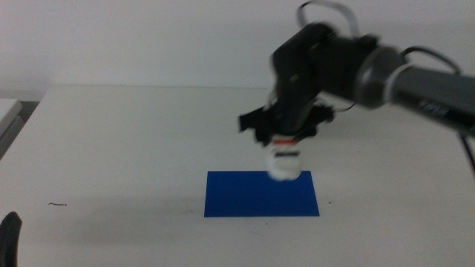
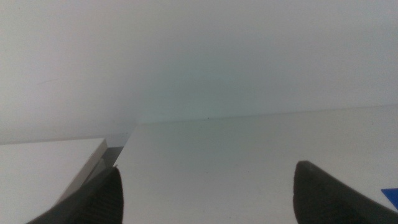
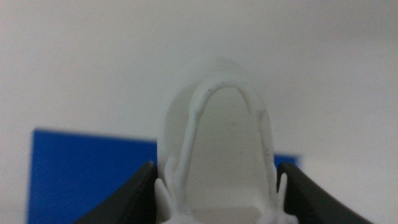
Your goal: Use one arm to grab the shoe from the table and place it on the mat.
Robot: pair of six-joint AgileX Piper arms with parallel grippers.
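The robot's right gripper should set the white shoe down lengthwise near the middle of the blue mat (image 1: 254, 188).
My right arm (image 1: 371, 74) reaches in from the right, and its gripper (image 1: 286, 141) is shut on the white shoe (image 1: 284, 162). The shoe hangs toe-down over the far edge of the blue mat (image 1: 260, 194); whether its toe touches the mat I cannot tell. In the right wrist view the shoe (image 3: 217, 149) sits between the two dark jaws, with the mat (image 3: 87, 174) beneath it. My left gripper (image 1: 9, 236) waits at the bottom left, with its jaws (image 2: 205, 199) wide apart and empty.
The white table (image 1: 133, 141) spreads around the mat. A separate white surface (image 1: 9, 111) lies beyond the table's left edge, also in the left wrist view (image 2: 43, 168). A small dark speck (image 1: 58, 204) lies at the front left.
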